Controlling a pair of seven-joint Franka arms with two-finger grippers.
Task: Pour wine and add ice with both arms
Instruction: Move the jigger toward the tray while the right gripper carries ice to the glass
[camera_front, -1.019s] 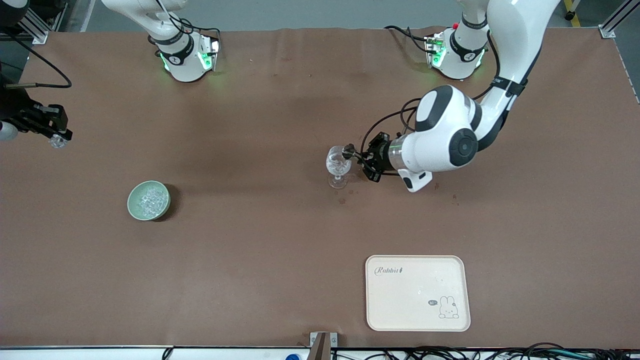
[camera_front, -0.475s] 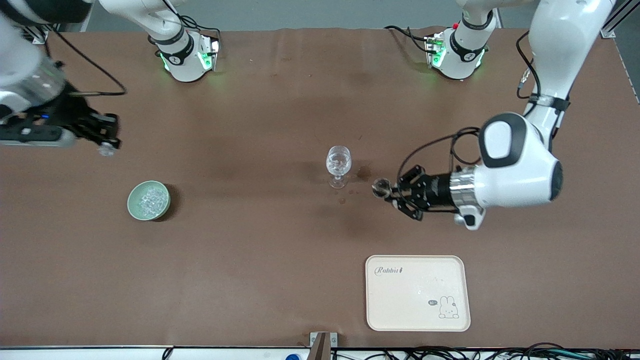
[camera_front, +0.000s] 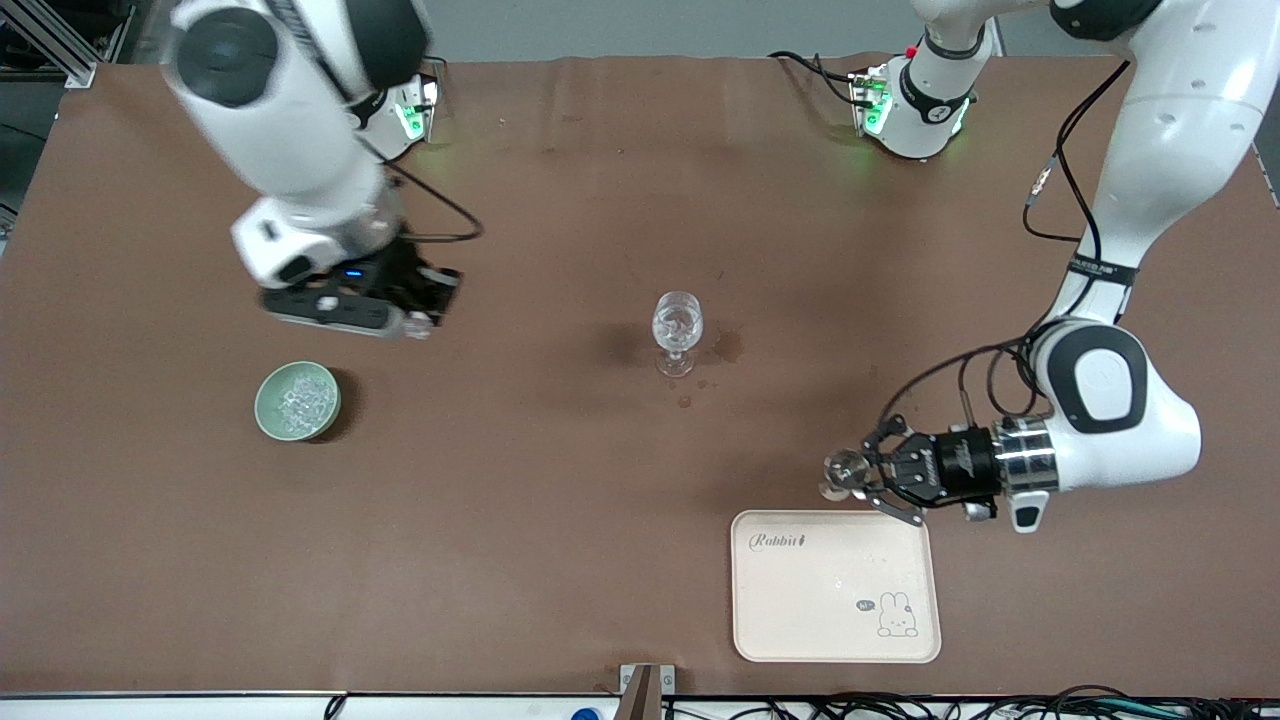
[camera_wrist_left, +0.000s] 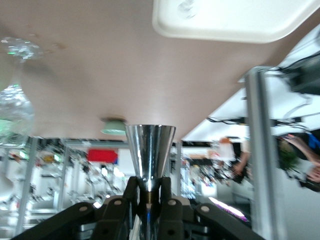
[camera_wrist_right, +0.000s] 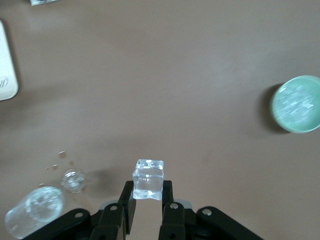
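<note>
The robot's left gripper will set the metal cone cup, now over the table by the tray's edge, down on the cream tray (camera_front: 879, 552), between its rabbit print and glass-side edge.
A clear stemmed glass (camera_front: 677, 330) stands at the table's middle with clear contents. My right gripper (camera_front: 420, 323) is shut on a clear ice cube (camera_wrist_right: 148, 179) and hangs over bare table between the green bowl (camera_front: 297, 400) of ice lumps and the glass. In the right wrist view the gripper (camera_wrist_right: 148, 189) pinches the cube, with the glass (camera_wrist_right: 37, 210) and bowl (camera_wrist_right: 296, 104) below. My left gripper (camera_front: 862, 474) is shut on a shiny metal cone cup (camera_front: 842, 472) over the table by the tray's edge. The left wrist view shows that gripper (camera_wrist_left: 149, 186) clamping the cup (camera_wrist_left: 150, 150).
A cream tray (camera_front: 835, 620) with a rabbit print lies near the front camera, toward the left arm's end; it also shows in the left wrist view (camera_wrist_left: 235, 30). Dark wet spots (camera_front: 728, 347) mark the table beside the glass.
My left gripper drew back from the glass with the metal cup and came over the tray's edge. My right gripper carried the ice cube from the table's end toward the middle.
</note>
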